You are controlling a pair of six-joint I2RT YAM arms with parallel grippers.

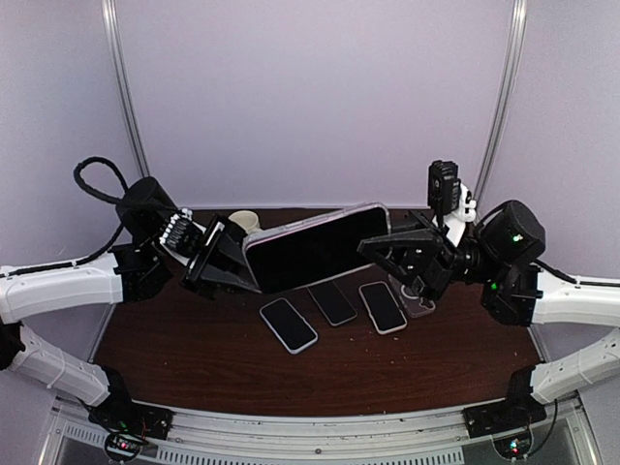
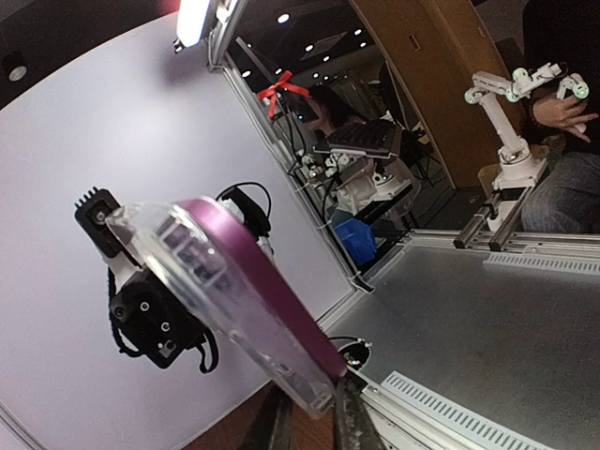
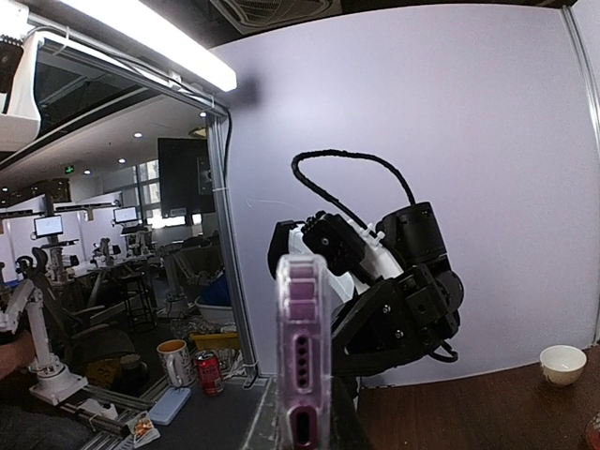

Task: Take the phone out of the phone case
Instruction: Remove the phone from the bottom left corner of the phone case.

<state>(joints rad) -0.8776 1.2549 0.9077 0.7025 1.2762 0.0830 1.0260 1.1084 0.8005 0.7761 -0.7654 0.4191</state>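
The robot's left gripper pinches phone and case together at their lower corner, so it should open and take only the clear case's upper corner [image 1: 249, 243] to peel it off.
A large purple phone [image 1: 315, 247] in a clear phone case hangs in the air above the table, dark screen facing the front. My left gripper [image 1: 232, 257] is shut on its left end. My right gripper [image 1: 383, 247] is shut on its right end. In the left wrist view the clear phone case [image 2: 187, 272] and the purple phone edge [image 2: 281, 305] run down between my left gripper's [image 2: 314, 412] two fingers. In the right wrist view the cased phone [image 3: 302, 347] stands end-on, port holes showing, between my right gripper's [image 3: 305, 436] fingers.
Three smaller phones [image 1: 289, 325] [image 1: 332, 302] [image 1: 383, 307] lie on the brown table [image 1: 194, 358] under the held one. An empty clear case [image 1: 420, 304] lies to their right. A white cup [image 1: 244, 222] stands at the back.
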